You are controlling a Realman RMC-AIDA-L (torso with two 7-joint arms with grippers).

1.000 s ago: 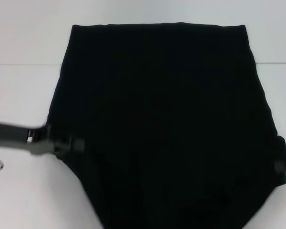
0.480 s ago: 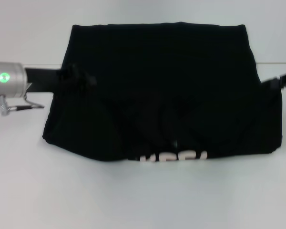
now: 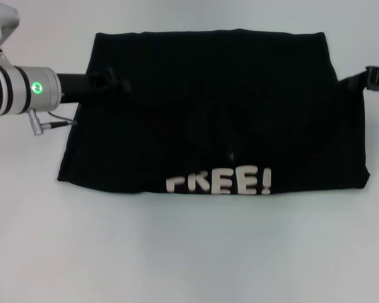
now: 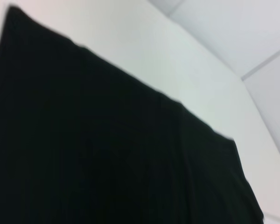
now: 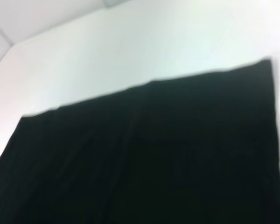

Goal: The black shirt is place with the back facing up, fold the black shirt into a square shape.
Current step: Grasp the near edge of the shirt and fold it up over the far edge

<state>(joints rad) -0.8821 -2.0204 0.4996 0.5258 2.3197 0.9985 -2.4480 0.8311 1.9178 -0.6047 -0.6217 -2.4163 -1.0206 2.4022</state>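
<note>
The robot's left gripper will release the black shirt's folded layer on its far half, inward from the silver wrist (image 3: 135, 69).
The black shirt (image 3: 221, 113) lies on the white table (image 3: 177, 252), its near half folded back over the far half. Pale "FREE!" lettering (image 3: 218, 183) shows along the near fold edge. My left gripper (image 3: 110, 82) is over the shirt's far left part, dark against the cloth. My right gripper (image 3: 360, 77) is at the shirt's far right edge. The shirt fills the lower part of the left wrist view (image 4: 107, 154) and the right wrist view (image 5: 154, 154), with white table above it; neither shows fingers.
The left arm's silver wrist (image 3: 12, 91), with a green light, reaches in from the left. White table surface lies all around the shirt, with a faint seam line (image 3: 372, 84) across it at the back.
Both grippers moved from the shirt's near side away to its far part, carrying the near half up and over. The lettering has come mostly into view along the near fold.
</note>
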